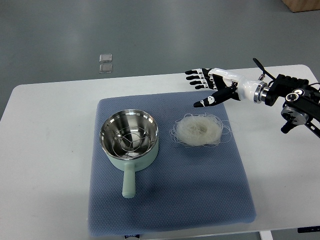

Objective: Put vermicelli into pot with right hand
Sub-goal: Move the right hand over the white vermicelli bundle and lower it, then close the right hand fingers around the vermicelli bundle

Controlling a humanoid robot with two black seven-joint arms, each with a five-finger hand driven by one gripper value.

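The vermicelli is next for my right gripper, which should go down to it and close around its side farther from the pot (209, 131).
A pale nest of dry vermicelli (200, 130) lies on the blue mat (200, 185), right of centre. To its left stands a mint-green pot (129, 140) with a shiny steel inside and a wire rack in it, its handle pointing toward the near edge. My right hand (202, 86) hovers beyond and slightly right of the vermicelli, above the mat's far edge. Its black-and-white fingers (196, 78) are spread wide and hold nothing. The right arm comes in from the right edge. No left arm shows.
The mat lies on a white table (45, 150). Two small clear squares (105, 63) sit on the grey floor beyond the table's far edge. A brown box corner (302, 5) shows at the top right.
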